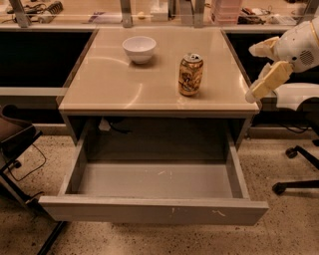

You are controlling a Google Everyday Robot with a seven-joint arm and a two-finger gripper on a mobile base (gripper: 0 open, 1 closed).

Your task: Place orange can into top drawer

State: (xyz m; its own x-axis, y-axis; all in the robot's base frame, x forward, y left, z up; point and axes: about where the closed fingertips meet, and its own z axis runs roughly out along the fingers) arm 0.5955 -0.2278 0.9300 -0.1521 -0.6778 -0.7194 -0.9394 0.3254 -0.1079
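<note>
My gripper is going to close around the middle of the orange can (191, 76), below the can's silver top.
The orange can (190, 74) stands upright on the beige table top (119, 84), right of centre, with its silver top and pull tab showing. The top drawer (154, 209) is pulled fully out below the table, and its grey floor holds nothing. My gripper (250, 73) hangs at the table's right edge, to the right of the can and apart from it. Its two pale fingers (269, 78) are spread open and hold nothing.
A white bowl (139, 48) sits at the back of the table, left of the can. A counter with clutter (229, 12) runs behind. An office chair base (299, 169) stands at the right and a dark chair (15, 139) at the left.
</note>
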